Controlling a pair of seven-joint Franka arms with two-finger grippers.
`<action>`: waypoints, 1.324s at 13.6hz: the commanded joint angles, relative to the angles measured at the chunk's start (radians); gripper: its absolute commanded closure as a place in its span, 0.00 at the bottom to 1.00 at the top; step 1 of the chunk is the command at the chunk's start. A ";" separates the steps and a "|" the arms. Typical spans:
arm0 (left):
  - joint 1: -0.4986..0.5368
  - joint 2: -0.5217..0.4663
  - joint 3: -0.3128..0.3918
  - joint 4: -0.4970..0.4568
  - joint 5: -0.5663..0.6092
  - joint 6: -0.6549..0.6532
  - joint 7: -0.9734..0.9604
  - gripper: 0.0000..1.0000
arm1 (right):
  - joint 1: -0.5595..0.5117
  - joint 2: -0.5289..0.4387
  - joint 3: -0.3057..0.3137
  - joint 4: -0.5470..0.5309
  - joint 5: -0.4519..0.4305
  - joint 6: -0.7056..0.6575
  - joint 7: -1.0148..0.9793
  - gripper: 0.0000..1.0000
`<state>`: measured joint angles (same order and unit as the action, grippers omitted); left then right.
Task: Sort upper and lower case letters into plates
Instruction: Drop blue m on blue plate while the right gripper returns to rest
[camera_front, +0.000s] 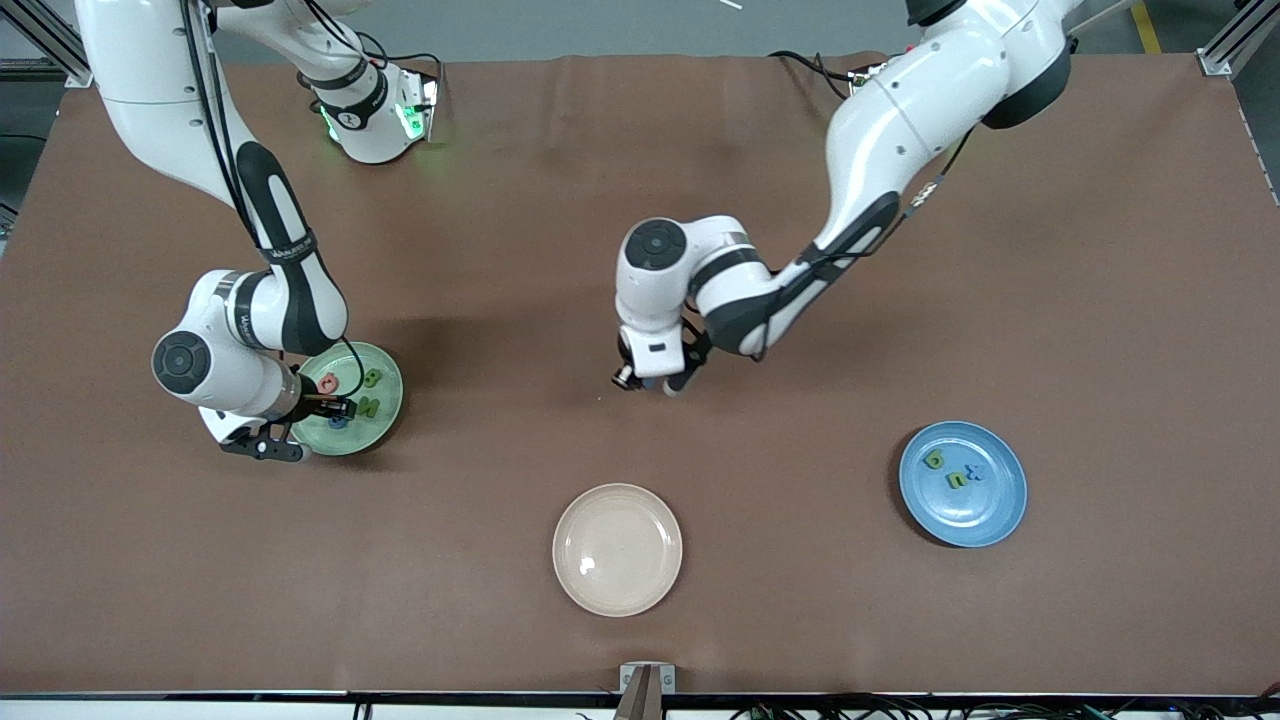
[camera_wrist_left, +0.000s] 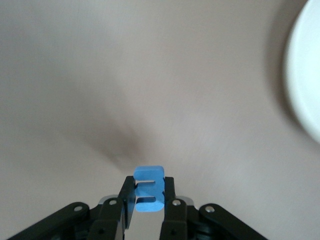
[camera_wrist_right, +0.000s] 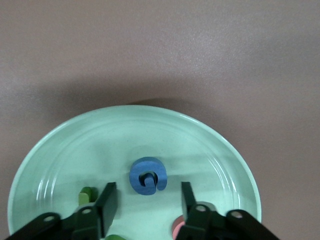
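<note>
The robot's left gripper will release the blue letter, now over the bare table middle, beside the green letters in the blue plate (camera_front: 933, 504), toward the cream-beige plate.
My left gripper (camera_front: 652, 384) hangs over the bare table middle, shut on a blue letter (camera_wrist_left: 148, 189) shaped like an E. My right gripper (camera_front: 336, 408) is open, low over the pale mint green plate (camera_front: 362, 437) at the right arm's end. A blue curled letter (camera_wrist_right: 148, 175) lies in that plate just past the open fingertips (camera_wrist_right: 109, 196). A pink letter (camera_front: 328, 383) and two green letters (camera_front: 372, 378) also lie there. The blue plate (camera_front: 995, 510) at the left arm's end holds two green letters (camera_front: 935, 459) and one blue letter (camera_front: 977, 472).
A cream-beige plate (camera_front: 617, 549) lies empty, nearer the front camera than my left gripper; its pale rim (camera_wrist_left: 306, 75) shows in the left wrist view. Brown cloth covers the table (camera_front: 1100, 300).
</note>
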<state>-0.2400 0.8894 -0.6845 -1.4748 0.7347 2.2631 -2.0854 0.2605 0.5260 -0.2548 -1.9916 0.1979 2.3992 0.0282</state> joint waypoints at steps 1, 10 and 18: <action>0.076 -0.070 -0.007 -0.021 -0.008 -0.075 0.173 0.99 | 0.006 -0.006 -0.001 0.039 0.017 -0.021 -0.008 0.00; 0.413 -0.076 -0.155 -0.029 -0.012 -0.194 0.733 0.97 | -0.012 -0.064 -0.012 0.488 -0.129 -0.679 -0.010 0.00; 0.634 -0.057 -0.148 -0.055 0.005 -0.227 1.134 0.96 | -0.069 -0.149 -0.041 0.685 -0.129 -0.957 -0.050 0.00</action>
<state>0.3569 0.8331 -0.8210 -1.5148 0.7347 2.0411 -1.0144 0.2082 0.3923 -0.3019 -1.3148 0.0762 1.4503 0.0023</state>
